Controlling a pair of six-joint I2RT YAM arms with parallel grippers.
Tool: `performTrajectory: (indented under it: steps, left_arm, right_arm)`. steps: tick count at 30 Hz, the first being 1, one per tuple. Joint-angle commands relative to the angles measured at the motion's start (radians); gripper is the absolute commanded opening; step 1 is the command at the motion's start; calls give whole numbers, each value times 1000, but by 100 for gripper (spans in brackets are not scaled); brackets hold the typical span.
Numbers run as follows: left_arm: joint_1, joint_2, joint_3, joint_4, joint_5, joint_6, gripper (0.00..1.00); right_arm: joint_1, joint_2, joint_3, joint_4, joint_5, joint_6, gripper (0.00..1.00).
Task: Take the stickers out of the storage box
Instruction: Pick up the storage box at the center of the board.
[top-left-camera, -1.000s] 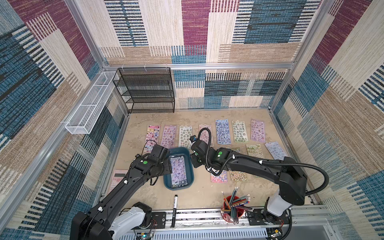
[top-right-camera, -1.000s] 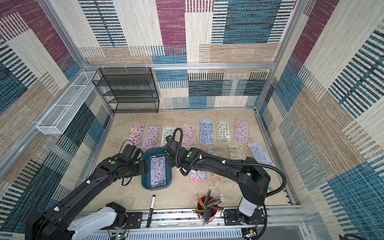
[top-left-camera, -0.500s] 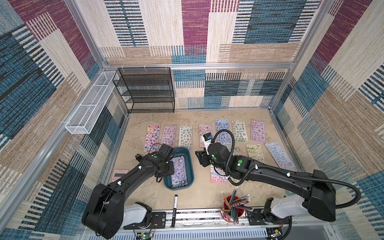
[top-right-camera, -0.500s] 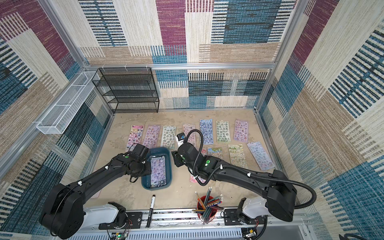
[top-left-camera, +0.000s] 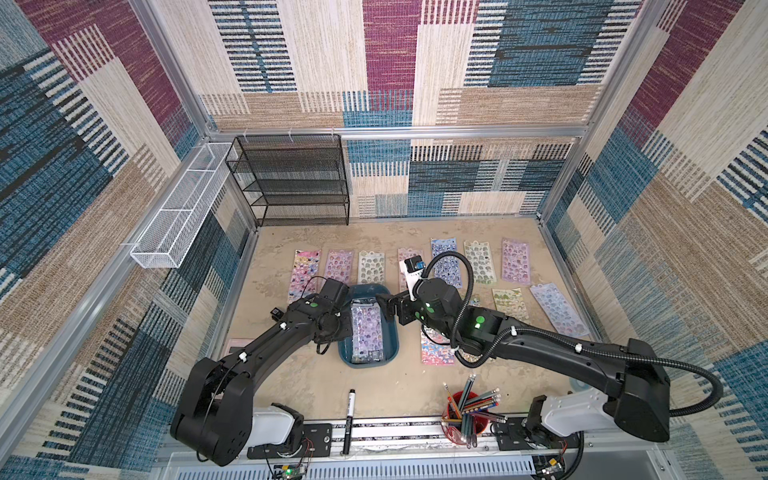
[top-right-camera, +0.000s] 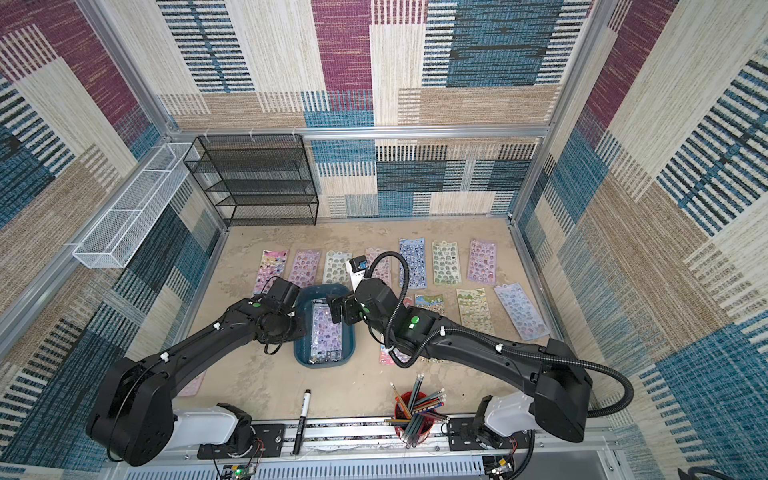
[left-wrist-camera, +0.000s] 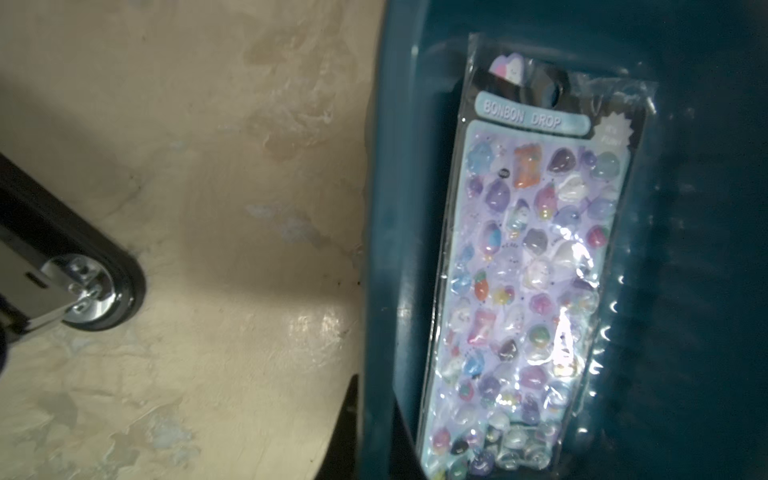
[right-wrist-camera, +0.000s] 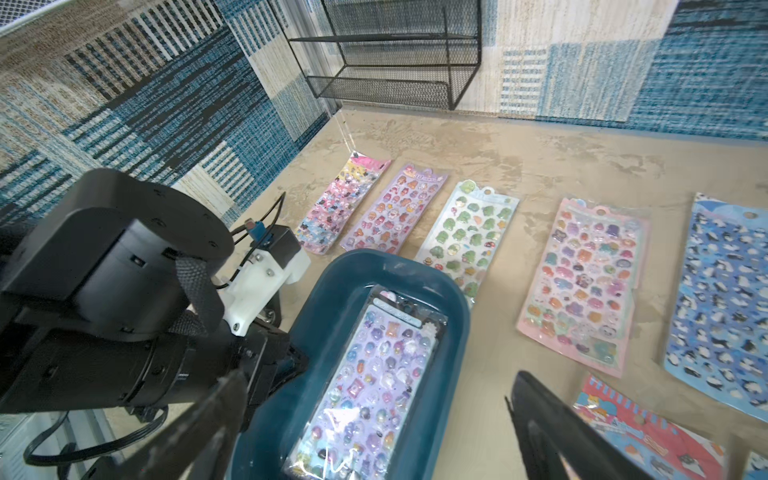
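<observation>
Next, my right gripper grabs the lilac sheet of stickers at its near long edge (top-left-camera: 380, 345) (right-wrist-camera: 403, 432), on the sheet's side away from my left gripper.
The dark teal storage box (top-left-camera: 390, 345) (top-right-camera: 348, 332) sits on the table's near middle. One lilac sheet of stickers (top-left-camera: 365, 332) (top-right-camera: 326, 332) (left-wrist-camera: 532, 270) (right-wrist-camera: 374, 374) lies flat inside it. My left gripper (top-left-camera: 345, 328) (top-right-camera: 297, 328) (left-wrist-camera: 374, 403) is shut on the box's left wall (left-wrist-camera: 382, 208), one finger outside and one inside. My right gripper (top-left-camera: 392, 309) (top-right-camera: 340, 309) (right-wrist-camera: 374, 436) hangs open over the box's far right rim (right-wrist-camera: 457, 316), holding nothing. Several more sticker sheets (top-left-camera: 480, 262) (right-wrist-camera: 582, 282) lie spread on the table behind and to the right of the box.
A black mesh rack (top-left-camera: 299, 178) stands at the back left, and a white wire basket (top-left-camera: 183, 208) hangs on the left wall. A red cup of pencils (top-left-camera: 465, 411) and a black marker (top-left-camera: 349, 419) lie near the front edge.
My left gripper has moved in against the box's left wall and shut on it. My right gripper has opened wide beside the box, its arm raised higher.
</observation>
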Motion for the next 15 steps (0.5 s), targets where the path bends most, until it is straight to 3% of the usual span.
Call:
performTrajectory:
  steps: [1, 6, 15]
  left_arm:
    - [-1, -34, 43, -30, -36, -2, 0]
    - [-3, -105, 83, -89, -99, -7, 0]
    - [-20, -218, 99, -156, -198, -40, 0]
  right_arm:
    - [1, 62, 68, -100, -101, 35, 95]
    - [0, 174, 140, -150, -258, 76, 82]
    - [1, 367, 306, -350, -197, 113, 79]
